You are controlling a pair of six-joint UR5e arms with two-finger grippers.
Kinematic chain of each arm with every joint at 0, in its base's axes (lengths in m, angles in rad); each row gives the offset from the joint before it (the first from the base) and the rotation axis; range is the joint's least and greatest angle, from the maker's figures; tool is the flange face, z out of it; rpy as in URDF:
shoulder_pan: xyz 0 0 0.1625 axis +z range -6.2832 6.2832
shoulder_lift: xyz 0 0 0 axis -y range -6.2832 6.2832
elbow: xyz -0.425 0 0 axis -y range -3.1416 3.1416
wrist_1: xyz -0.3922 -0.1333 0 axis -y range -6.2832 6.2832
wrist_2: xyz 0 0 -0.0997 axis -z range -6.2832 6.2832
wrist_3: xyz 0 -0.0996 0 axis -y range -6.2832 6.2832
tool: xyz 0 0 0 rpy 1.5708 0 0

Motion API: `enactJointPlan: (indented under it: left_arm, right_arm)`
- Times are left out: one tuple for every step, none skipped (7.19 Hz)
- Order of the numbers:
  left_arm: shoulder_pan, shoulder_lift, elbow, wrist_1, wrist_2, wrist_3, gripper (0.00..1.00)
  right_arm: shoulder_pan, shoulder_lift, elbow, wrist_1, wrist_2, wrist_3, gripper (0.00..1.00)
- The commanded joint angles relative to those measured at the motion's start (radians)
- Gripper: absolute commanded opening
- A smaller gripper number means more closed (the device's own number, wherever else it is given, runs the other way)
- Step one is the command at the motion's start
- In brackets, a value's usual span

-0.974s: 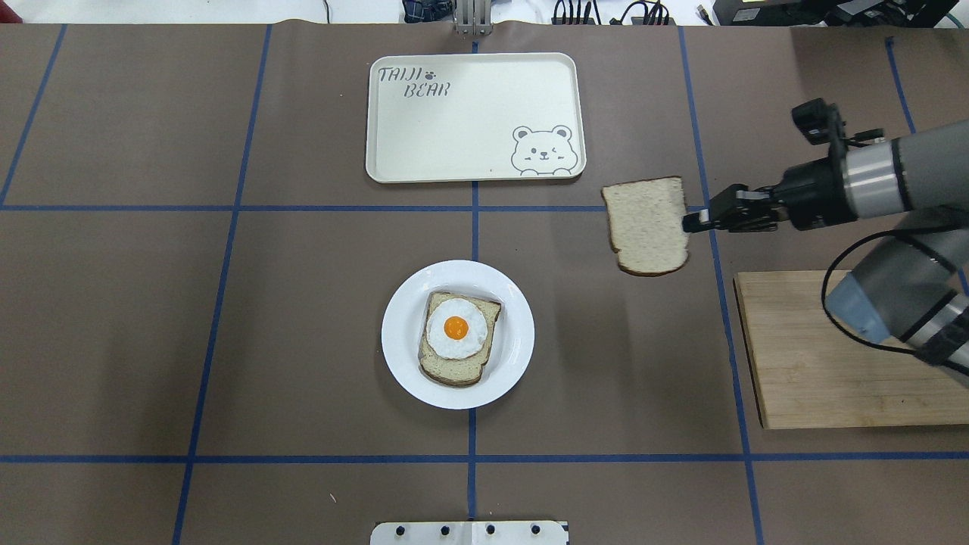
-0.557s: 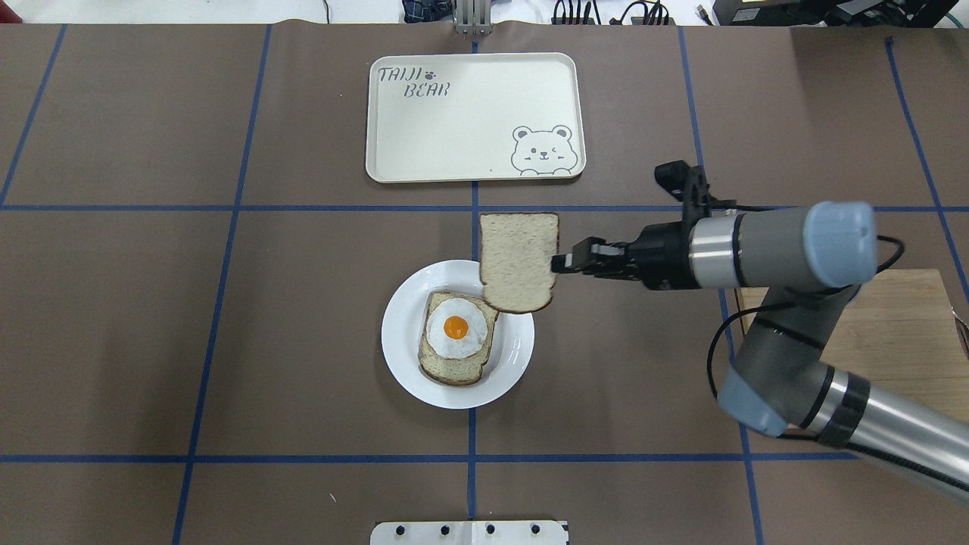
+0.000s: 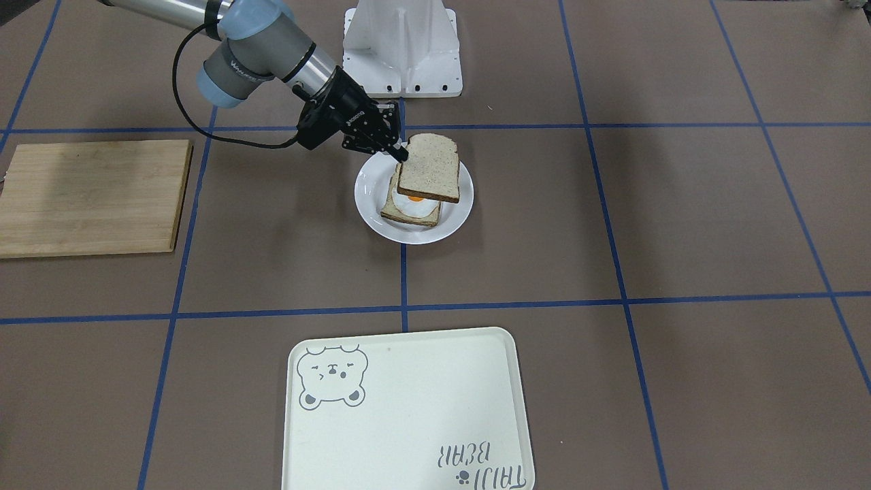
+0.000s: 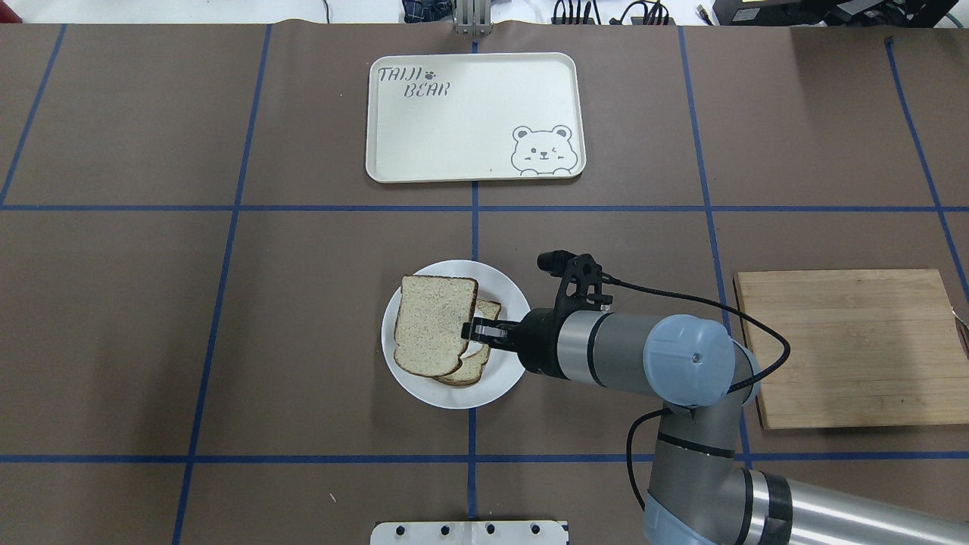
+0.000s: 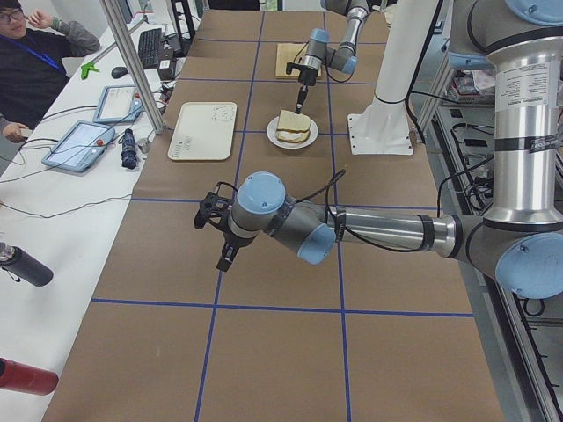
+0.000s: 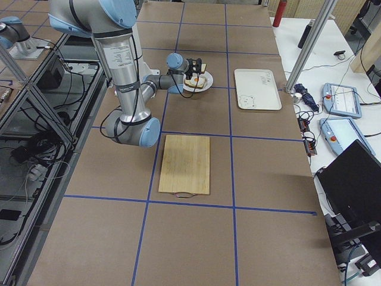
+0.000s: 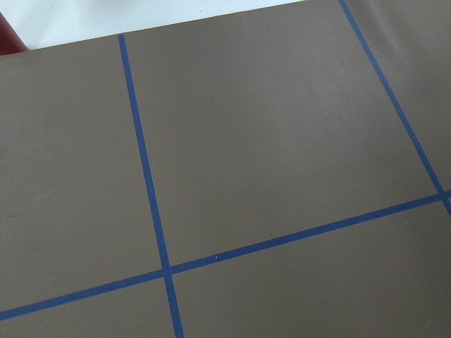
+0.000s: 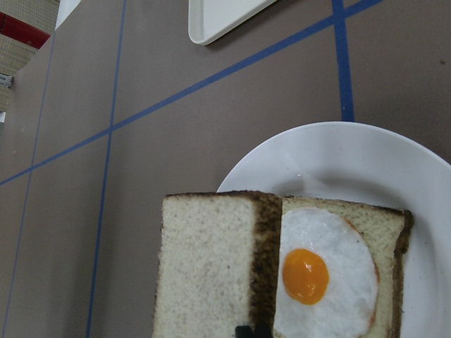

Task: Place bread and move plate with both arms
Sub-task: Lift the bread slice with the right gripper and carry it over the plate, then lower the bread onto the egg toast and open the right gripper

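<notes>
Next, my right gripper lets go of the plain bread slice on top of the egg-topped slice (image 3: 414,185) (image 8: 310,282) on the white plate.
The white plate (image 4: 453,397) sits at the table's middle with an egg-topped slice (image 4: 475,369) on it. My right gripper (image 4: 471,331) is shut on the right edge of the plain bread slice (image 4: 434,324) and holds it flat, a little above the plate and the egg slice. From overhead the bread hides the egg. The front view shows the bread (image 3: 430,167) raised over the egg slice (image 3: 409,212); the right wrist view shows bread (image 8: 204,267) beside the egg (image 8: 306,276). My left gripper (image 5: 225,255) hangs over bare table far from the plate; I cannot tell if it is open.
A cream bear tray (image 4: 475,117) lies beyond the plate. A wooden cutting board (image 4: 852,348) lies to the right. The white base stand (image 3: 401,51) is on the robot's side of the plate. A person (image 5: 35,53) sits at the side table.
My right arm has carried the bread left and toward the robot, from right of the plate to over the plate and egg slice. The plate has not moved.
</notes>
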Motion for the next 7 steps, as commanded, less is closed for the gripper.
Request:
enactJointPlan:
  left_arm:
    - [0.002,0.002,0.0,0.0,0.0,0.0,0.99]
    - [0.0,0.002,0.0,0.0,0.0,0.0,0.99]
    - [0.0,0.002,-0.001,0.0,0.0,0.0,0.99]
    - [0.0,0.002,-0.001,0.0,0.0,0.0,0.99]
    - [0.002,0.002,-0.001,0.0,-0.002,0.0,0.99]
    - [0.0,0.002,-0.001,0.002,-0.002,0.0,0.99]
    - [0.002,0.002,-0.001,0.002,-0.002,0.0,0.99]
  right_arm:
    - [-0.007,-0.01,0.0,-0.031,-0.007,-0.014,0.0]
    - [0.01,-0.014,-0.005,-0.037,0.004,-0.02,0.0]
    - [0.028,-0.015,-0.008,-0.046,0.036,-0.025,0.0]
    - [0.027,-0.024,-0.015,-0.043,0.036,-0.025,0.0]
    - [0.025,-0.025,-0.022,-0.045,0.035,-0.025,0.0]
    - [0.018,-0.024,-0.035,-0.045,0.03,-0.025,0.0]
    - [0.01,-0.024,-0.043,-0.042,0.027,-0.025,0.0]
